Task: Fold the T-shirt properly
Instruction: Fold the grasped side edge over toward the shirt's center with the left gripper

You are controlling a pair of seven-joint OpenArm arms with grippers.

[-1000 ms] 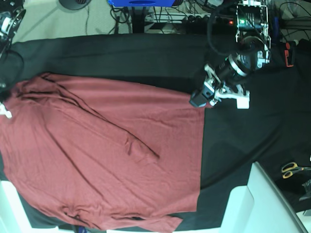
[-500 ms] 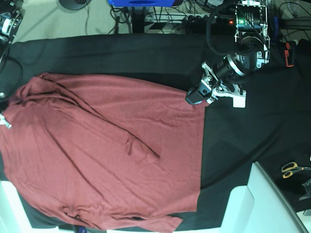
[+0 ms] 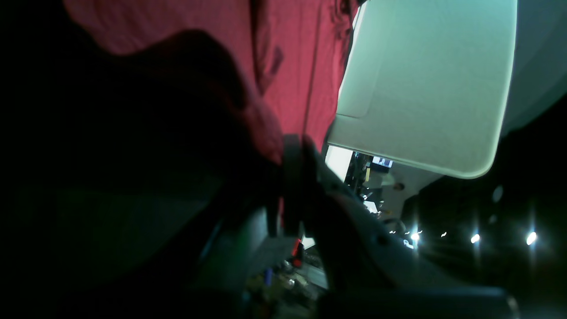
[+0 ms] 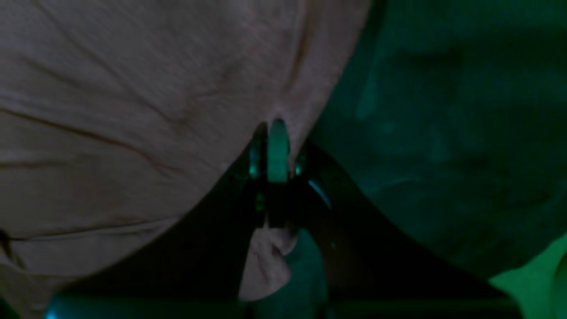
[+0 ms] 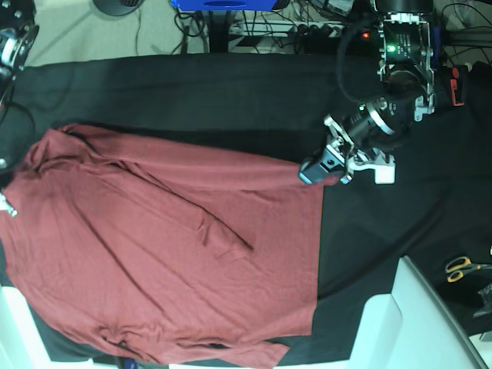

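The robot's right gripper needs to release the lifted edge on the maroon T-shirt's side border [image 5: 19, 223] farthest from the left gripper.
The maroon T-shirt [image 5: 169, 246] lies spread nearly flat on the black table cloth [image 5: 231, 92], with one sleeve folded across its middle. My left gripper [image 5: 327, 178] is at the shirt's upper right corner. In the left wrist view it [image 3: 290, 155] is shut on a fold of the red fabric [image 3: 301, 66]. My right gripper [image 4: 277, 146] is shut on the shirt's edge [image 4: 133, 110], which looks greyish pink there. In the base view the right gripper is almost wholly past the left edge.
A white bin [image 5: 415, 323] stands at the near right; it also shows in the left wrist view [image 3: 425, 84]. Yellow-handled scissors [image 5: 461, 267] lie at the right edge. Cables and a blue object [image 5: 223, 4] sit beyond the table's far side.
My left gripper rose slightly, then moved down the base view with the shirt corner. The shirt's far left edge has shifted down the view too.
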